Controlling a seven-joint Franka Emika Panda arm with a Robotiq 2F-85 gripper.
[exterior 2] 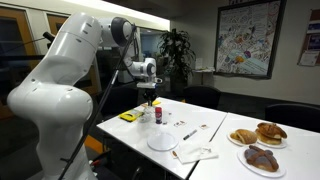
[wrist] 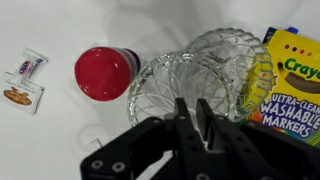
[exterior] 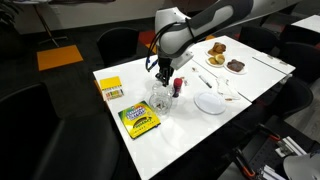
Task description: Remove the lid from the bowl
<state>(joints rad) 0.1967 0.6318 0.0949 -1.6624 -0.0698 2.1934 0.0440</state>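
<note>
The robot's gripper should release the lid on the white table (exterior: 165, 86) (wrist: 110, 122) beside the red-capped bottle, on the bottle's side that faces the yellow box.
In the wrist view two clear cut-glass rounds overlap. The nearer one, the lid (wrist: 165, 85), has its centre knob between my gripper's (wrist: 196, 112) fingers, which are nearly closed on it. The bowl (wrist: 240, 55) lies just behind, partly covered by the lid and next to the marker box. In both exterior views the gripper (exterior: 162, 76) (exterior 2: 148, 98) points down right over the glassware (exterior: 160, 100) (exterior 2: 144, 113) on the white table. I cannot tell whether the lid touches the bowl.
A red-capped bottle (wrist: 105, 72) stands beside the lid. A Crayola marker box (wrist: 292, 80) (exterior: 138, 120) lies by the bowl. Small packets (wrist: 24, 82), a yellow box (exterior: 110, 88), a white plate (exterior: 210, 103) and pastry plates (exterior: 225, 55) share the table.
</note>
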